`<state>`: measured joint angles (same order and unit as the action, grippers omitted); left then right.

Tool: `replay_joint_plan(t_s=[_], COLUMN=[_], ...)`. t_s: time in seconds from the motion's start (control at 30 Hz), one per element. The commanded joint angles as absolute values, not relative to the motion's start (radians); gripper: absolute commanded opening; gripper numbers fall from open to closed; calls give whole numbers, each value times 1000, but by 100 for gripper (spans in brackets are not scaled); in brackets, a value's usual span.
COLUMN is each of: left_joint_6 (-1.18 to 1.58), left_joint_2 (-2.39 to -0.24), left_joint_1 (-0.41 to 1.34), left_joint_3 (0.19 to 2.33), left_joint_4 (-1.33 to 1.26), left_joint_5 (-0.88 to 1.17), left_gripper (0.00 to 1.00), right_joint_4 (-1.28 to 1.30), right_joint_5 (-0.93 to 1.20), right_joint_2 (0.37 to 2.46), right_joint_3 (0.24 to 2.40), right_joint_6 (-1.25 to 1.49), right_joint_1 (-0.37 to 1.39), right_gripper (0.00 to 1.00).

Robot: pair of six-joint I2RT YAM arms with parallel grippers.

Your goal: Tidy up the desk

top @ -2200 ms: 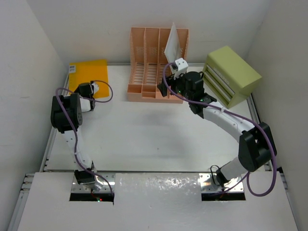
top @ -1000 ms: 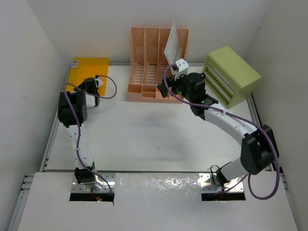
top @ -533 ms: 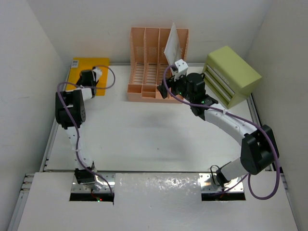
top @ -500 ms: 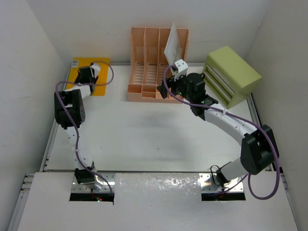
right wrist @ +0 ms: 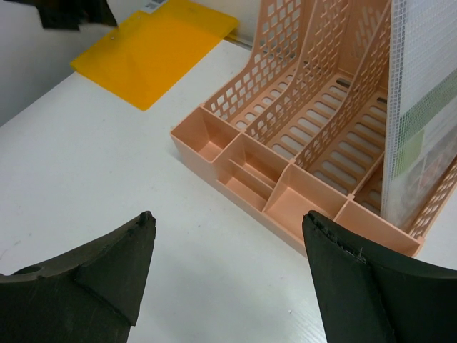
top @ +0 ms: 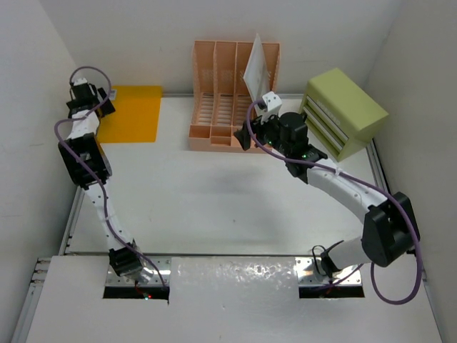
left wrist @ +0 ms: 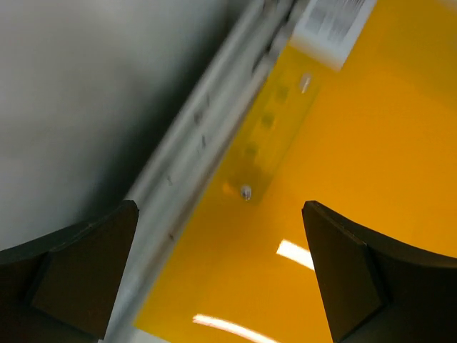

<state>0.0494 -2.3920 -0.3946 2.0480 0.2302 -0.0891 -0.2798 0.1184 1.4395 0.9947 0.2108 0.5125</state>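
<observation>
The orange folder's edge crowds the side bar, leaving fingers little room; next my left gripper backs off, takes the folder's front corner (left wrist: 146, 320).
The desk (top: 214, 200) is a white tabletop with silver rails. An orange folder (top: 130, 114) lies flat in its back left corner. My left gripper (top: 87, 96) hovers above the folder's left edge by the side rail, open and holding nothing. The left wrist view shows the folder (left wrist: 357, 143), its white label (left wrist: 332, 21) and the rail (left wrist: 207, 136) under the open left gripper (left wrist: 220, 211). My right gripper (top: 246, 136) stands open and empty just in front of the peach file rack (top: 228, 100). In the right wrist view the right gripper (right wrist: 227, 218) faces the rack (right wrist: 285, 157).
A white sleeved document (top: 255, 68) stands in the rack's right slot, close to the right wrist view's edge as the document (right wrist: 421, 107). A lime-green drawer box (top: 343, 111) sits at the back right. Walls enclose the desk on three sides.
My left gripper opened, let go of the orange folder and rose toward the back left wall. The folder now lies squarer in the corner. The right arm shifted only slightly.
</observation>
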Motion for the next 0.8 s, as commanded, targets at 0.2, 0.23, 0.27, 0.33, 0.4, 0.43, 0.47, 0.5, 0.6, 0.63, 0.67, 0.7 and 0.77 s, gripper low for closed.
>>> replay_joint_plan(t_s=[0.2,0.23,0.27,0.33,0.4,0.43,0.47,0.5,0.6,0.63,0.67,0.7,0.77], left_joint_6=[331,345,356,370,362,353,347,341,298,272,258,243,207], left_joint_2=[-2471,-2465,-2459,-2456,-2454,-2450,-2448,-2441,-2399,-2384,-2356,-2346,-2320], left_joint_1=[-336,-339,-342,-342,-342,-344,-344,-344,-344,-341,-339,-337,-341], left_joint_3=[2132,2125,2099,2085,2079,2074,2072,2068,1998,1970,1913,1887,1823], left_joint_4=[482,476,451,439,433,439,445,452,450,436,414,407,402], left_joint_5=[-184,-176,-182,-207,-199,-174,-158,-135,12,47,79,92,123], left_gripper=[100,100,100,100,100,100,100,100,99,97,94,86,59], right_joint_4=[-342,-344,-342,-338,-331,-333,-331,-331,-333,-334,-334,-331,-311], right_joint_5=[140,140,140,138,133,130,126,118,109,107,110,110,121], right_joint_2=[1365,1362,1358,1351,1341,1336,1332,1325,1321,1324,1325,1330,1347], right_joint_3=[945,943,943,940,934,928,925,922,917,917,919,920,933], right_joint_6=[233,232,230,229,224,222,218,216,213,212,215,216,215], right_joint_1=[538,538,541,543,543,543,543,543,545,543,543,545,545], right_gripper=[81,81,81,81,81,81,81,81,81,81,81,81,81])
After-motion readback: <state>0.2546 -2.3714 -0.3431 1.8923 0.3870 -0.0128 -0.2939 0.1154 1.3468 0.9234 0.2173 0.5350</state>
